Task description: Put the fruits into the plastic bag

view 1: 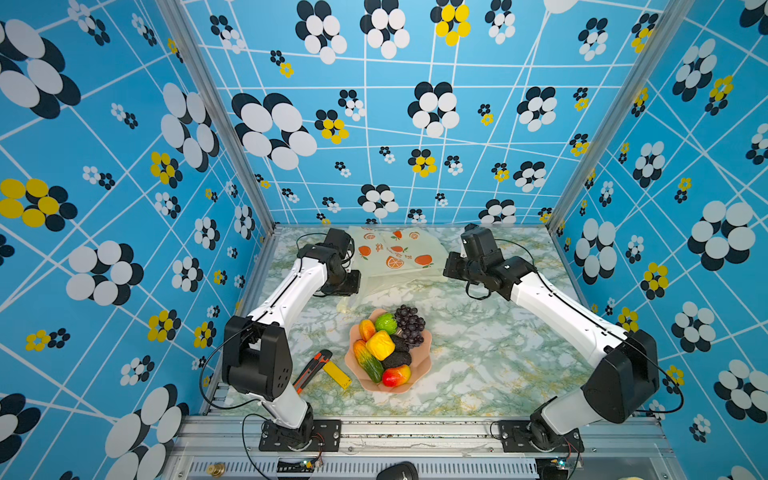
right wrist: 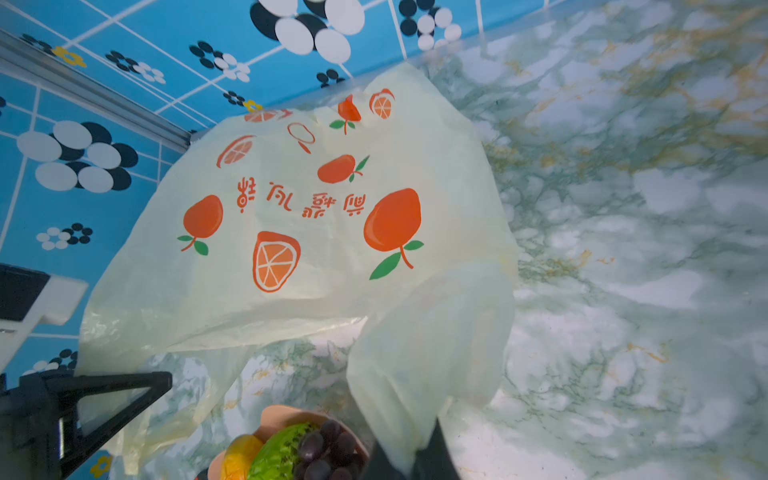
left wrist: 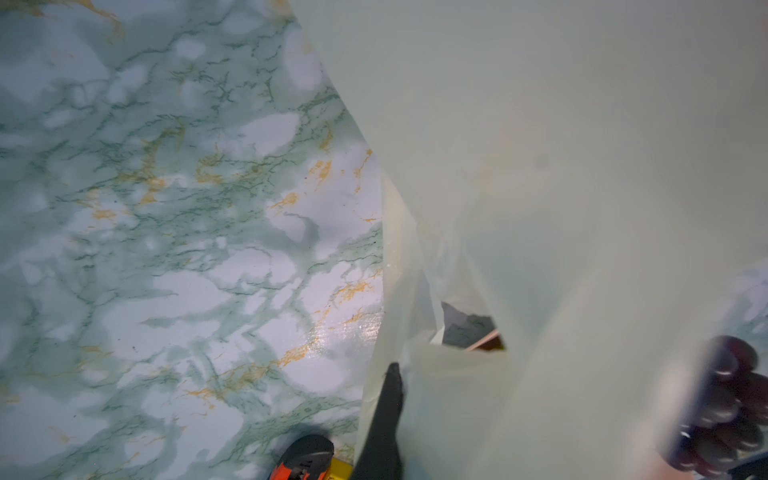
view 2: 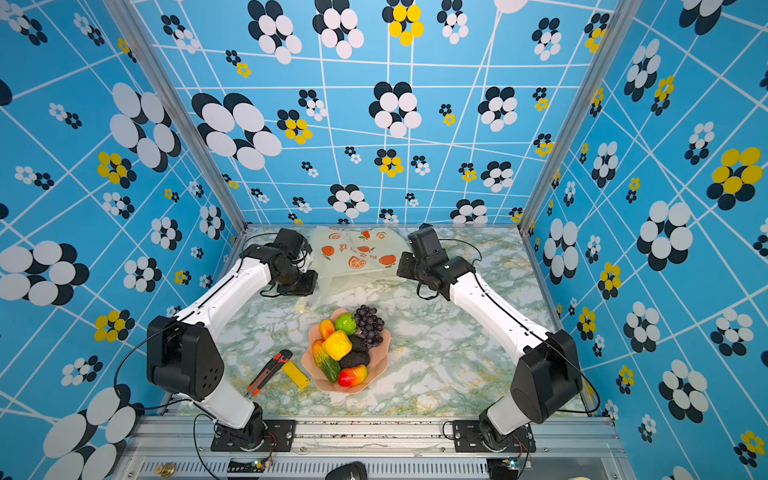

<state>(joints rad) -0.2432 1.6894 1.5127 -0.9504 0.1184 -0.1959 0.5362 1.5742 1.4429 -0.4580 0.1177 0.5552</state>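
My left gripper is going to release the plastic bag's edge, now at the back of the table, above the marble [view 1: 333, 329] beyond the utility knife.
The plastic bag [view 1: 395, 253] [view 2: 353, 255], pale yellow with orange fruit prints, lies at the back of the table between my two grippers. My left gripper [view 1: 353, 286] [left wrist: 399, 395] is shut on the bag's left edge. One black finger [left wrist: 384, 419] shows and the film hides the other. My right gripper [view 1: 446, 270] [right wrist: 409, 461] is shut on a bag handle [right wrist: 428, 365], pinched between its two fingers. The fruits [view 1: 386, 349] [view 2: 345, 349] are piled in a pink bowl [view 1: 424, 365] near the middle: purple grapes [view 1: 409, 324], a green round one [view 1: 385, 323], a yellow lumpy one [view 1: 379, 345] and a mango [view 1: 395, 376].
An orange-black utility knife [view 1: 311, 371] and a flat yellow block [view 1: 337, 374] lie left of the bowl. Patterned blue walls close the table on three sides. The marble tabletop [view 1: 490, 365] is bare to the right of the bowl.
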